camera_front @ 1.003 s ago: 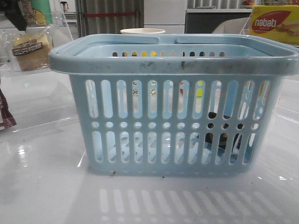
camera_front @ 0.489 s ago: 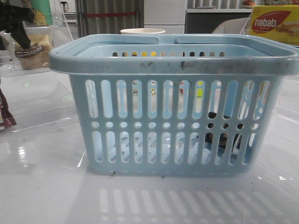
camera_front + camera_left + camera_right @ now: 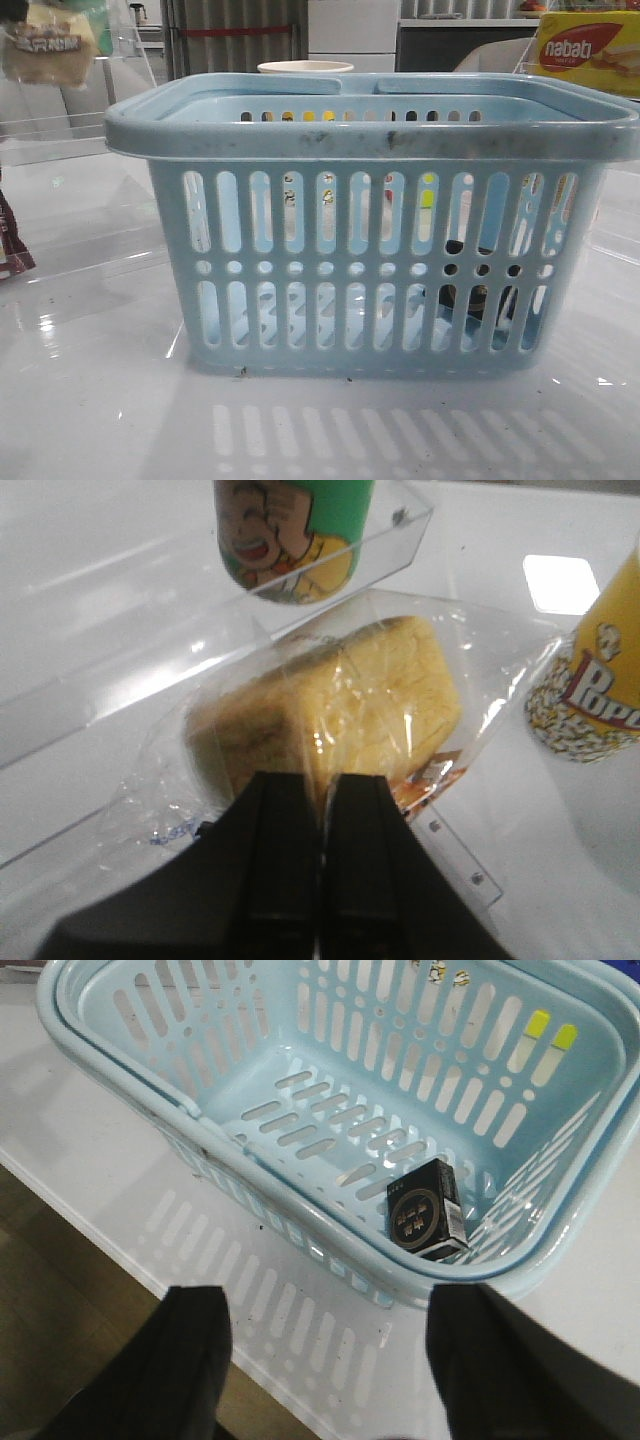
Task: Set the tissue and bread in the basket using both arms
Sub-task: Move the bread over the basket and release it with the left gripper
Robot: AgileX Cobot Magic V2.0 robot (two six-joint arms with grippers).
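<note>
My left gripper needs to let go of the bread in the light blue basket's empty end [image 3: 284, 244], across from the dark tissue pack.
The light blue basket [image 3: 375, 215] stands in the middle of the table; it also shows in the right wrist view [image 3: 130, 1110]. The dark tissue pack [image 3: 427, 1209] lies on its floor near one corner; it shows dimly through the slots in the front view [image 3: 470, 295]. My left gripper [image 3: 320, 785] is shut on the clear wrap of the bread [image 3: 340, 705], which hangs in the air at the top left of the front view [image 3: 45, 45]. My right gripper [image 3: 325, 1315] is open and empty, above the table edge beside the basket.
A green printed can [image 3: 290, 530] stands in a clear tray [image 3: 110, 650]. A yellow popcorn cup [image 3: 595, 680] stands beside the bread. A yellow-red nabati box [image 3: 585, 50] is at the back right. A white cup rim [image 3: 305, 67] shows behind the basket.
The left gripper came down on the bread in the clear tray at the back left, closed on it, and lifted it up toward the top left corner.
</note>
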